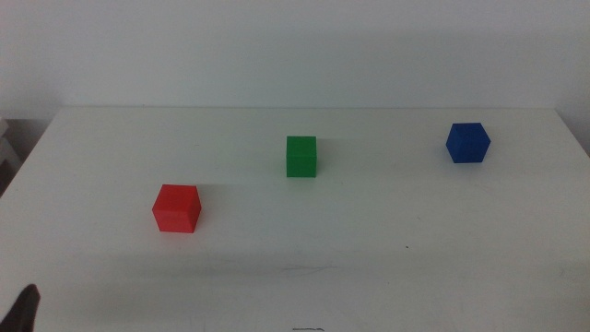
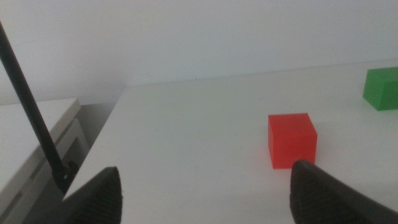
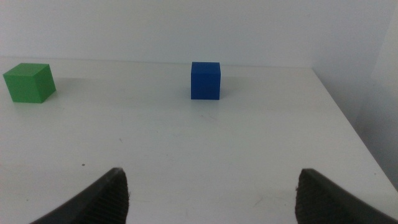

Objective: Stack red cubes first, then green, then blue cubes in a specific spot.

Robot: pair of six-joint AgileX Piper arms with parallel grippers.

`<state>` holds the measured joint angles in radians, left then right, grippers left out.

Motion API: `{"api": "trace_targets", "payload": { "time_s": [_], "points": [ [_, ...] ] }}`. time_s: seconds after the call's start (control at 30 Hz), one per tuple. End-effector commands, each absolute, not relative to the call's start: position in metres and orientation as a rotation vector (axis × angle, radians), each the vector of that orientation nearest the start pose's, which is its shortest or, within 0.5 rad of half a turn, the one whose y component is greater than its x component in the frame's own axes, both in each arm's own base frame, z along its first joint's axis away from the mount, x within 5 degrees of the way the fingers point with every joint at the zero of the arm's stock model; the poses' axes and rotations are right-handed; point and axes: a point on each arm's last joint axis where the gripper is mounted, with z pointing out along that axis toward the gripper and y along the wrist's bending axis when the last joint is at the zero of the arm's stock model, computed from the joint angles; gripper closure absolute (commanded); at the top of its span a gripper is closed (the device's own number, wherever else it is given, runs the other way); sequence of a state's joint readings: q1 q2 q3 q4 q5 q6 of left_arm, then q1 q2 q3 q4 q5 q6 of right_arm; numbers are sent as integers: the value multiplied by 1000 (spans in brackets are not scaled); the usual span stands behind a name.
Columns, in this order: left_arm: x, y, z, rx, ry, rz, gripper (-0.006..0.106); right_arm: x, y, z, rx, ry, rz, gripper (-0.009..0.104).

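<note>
My left gripper reaches down over the red cube next and closes on the upper part of its opposite sides (image 1: 177,200) (image 2: 292,132).
The red cube (image 1: 176,207) sits on the white tabletop at front left, the green cube (image 1: 300,156) in the middle, the blue cube (image 1: 467,143) at back right. All stand apart. My left gripper (image 2: 205,193) is open and empty, low over the table's front left, with the red cube (image 2: 292,140) just ahead of it and the green cube (image 2: 382,88) further off. Only a dark tip (image 1: 28,304) of it shows in the middle view. My right gripper (image 3: 211,196) is open and empty, short of the blue cube (image 3: 206,80); the green cube (image 3: 28,82) lies off to the side.
The white table (image 1: 369,240) ends at a back edge against a pale wall. In the left wrist view a thin dark rod (image 2: 34,112) and a white shelf (image 2: 31,130) stand beyond the table's left edge.
</note>
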<state>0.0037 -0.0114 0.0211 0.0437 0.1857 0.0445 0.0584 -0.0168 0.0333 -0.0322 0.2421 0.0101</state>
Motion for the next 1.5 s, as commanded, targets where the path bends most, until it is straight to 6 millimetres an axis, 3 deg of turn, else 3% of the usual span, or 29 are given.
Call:
{"api": "trace_targets", "payload": {
  "time_s": [0.0, 0.17, 0.3, 0.5, 0.7, 1.13, 1.27, 1.47],
  "points": [
    [57, 1, 219, 48, 1575, 59, 10, 54, 2, 196, -73, 1631, 5, 3],
    [72, 1, 272, 37, 1670, 45, 10, 54, 2, 196, -73, 1631, 5, 3],
    [91, -1, 315, 11, 1840, -2, 10, 54, 2, 196, -73, 1631, 5, 3],
    [114, -1, 354, 19, 2148, -12, 10, 54, 2, 196, -73, 1631, 5, 3],
    [135, -2, 358, 23, 2367, -17, 10, 54, 2, 196, -73, 1631, 5, 3],
    [175, -3, 347, -45, 2391, -60, 10, 54, 2, 196, -73, 1631, 5, 3],
    [198, -5, 344, -72, 2477, -86, 10, 54, 2, 196, -73, 1631, 5, 3],
    [246, -25, 338, -94, 2555, -101, 10, 54, 2, 196, -73, 1631, 5, 3]
  ]
}}
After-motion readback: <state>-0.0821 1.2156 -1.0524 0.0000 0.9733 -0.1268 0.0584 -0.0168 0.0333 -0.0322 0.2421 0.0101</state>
